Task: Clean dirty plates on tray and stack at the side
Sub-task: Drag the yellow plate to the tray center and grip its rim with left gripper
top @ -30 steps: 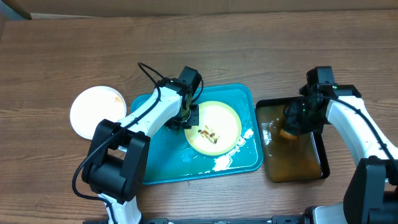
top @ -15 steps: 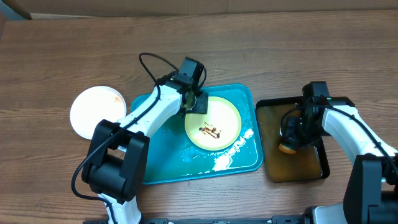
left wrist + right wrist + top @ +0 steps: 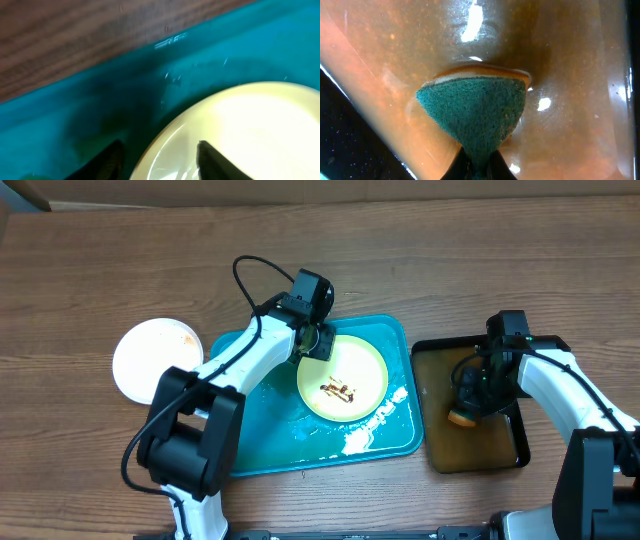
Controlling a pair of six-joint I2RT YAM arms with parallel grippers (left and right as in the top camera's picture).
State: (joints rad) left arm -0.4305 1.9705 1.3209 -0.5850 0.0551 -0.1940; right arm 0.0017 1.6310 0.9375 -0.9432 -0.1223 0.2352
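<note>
The far edge of the green-rimmed plate slants between the open fingers of my left gripper, so next I pinch its side (image 3: pixel 300 378) facing the white plate with that gripper before scrubbing.
The turquoise tray (image 3: pixel 260 450) lies at the table's centre. A pale green-rimmed plate (image 3: pixel 360 365) with brown food bits at its centre lies in it. My left gripper (image 3: pixel 316 342) is open at the plate's upper-left rim. In the left wrist view, the left gripper (image 3: pixel 162 162) has one finger over the tray (image 3: pixel 75 115) and one over the plate (image 3: pixel 250 125). A white plate (image 3: pixel 150 360) with an orange smear lies on the table left of the tray. My right gripper (image 3: pixel 477 167) is shut on a green and orange sponge (image 3: pixel 475 112) in brown water.
A black tray (image 3: pixel 480 455) of brownish water stands right of the turquoise tray, and the sponge (image 3: pixel 460 416) is dipped in it. White glare (image 3: pixel 368 432) shines on the turquoise tray near its front right. A dark cable loops above the left arm.
My left gripper moved from the plate's left edge up to its upper-left rim. My right gripper moved the sponge from the far part of the black tray toward its middle, then stayed.
</note>
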